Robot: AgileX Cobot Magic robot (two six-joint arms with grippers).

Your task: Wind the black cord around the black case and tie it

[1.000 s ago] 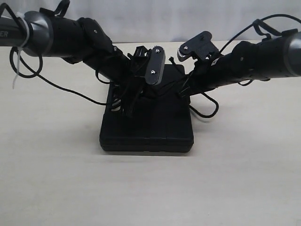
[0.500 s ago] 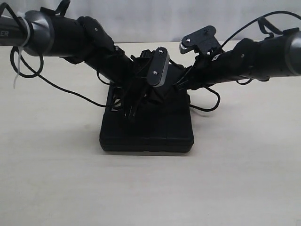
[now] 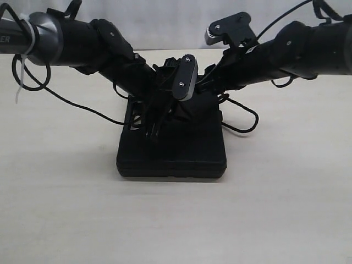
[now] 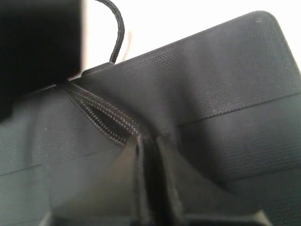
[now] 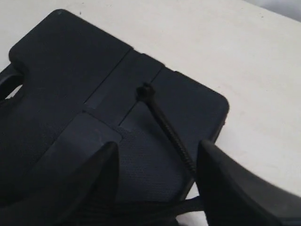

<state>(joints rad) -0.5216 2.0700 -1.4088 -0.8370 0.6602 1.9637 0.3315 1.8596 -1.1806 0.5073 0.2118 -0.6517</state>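
Observation:
The black cord loops slack beside the case, so I should pull the cord (image 5: 161, 117) taut with my right gripper, taking it just behind its knobbed tip.
The black case (image 3: 176, 151) lies flat at the table's middle. My left gripper (image 3: 152, 124) is low over its left half, and in the left wrist view this gripper (image 4: 150, 137) is shut on the black cord (image 4: 106, 117), whose braided strands run taut from the jaw tips across the lid (image 4: 225, 80). My right gripper (image 3: 212, 88) hovers above the case's far right part. In the right wrist view the right gripper (image 5: 157, 146) is open with the cord's end between its fingers (image 5: 101, 174). This loose cord end (image 5: 167, 125) has a knobbed tip.
Bare pale tabletop (image 3: 176, 220) surrounds the case. A thin black line (image 3: 82, 107) trails over the table left of the case, and a black loop (image 3: 250, 121) lies to its right. Both arms cross above the case's far half.
My open right gripper has risen up and back over the case, coming around the cord end to grasp it. The left gripper has stayed shut in place.

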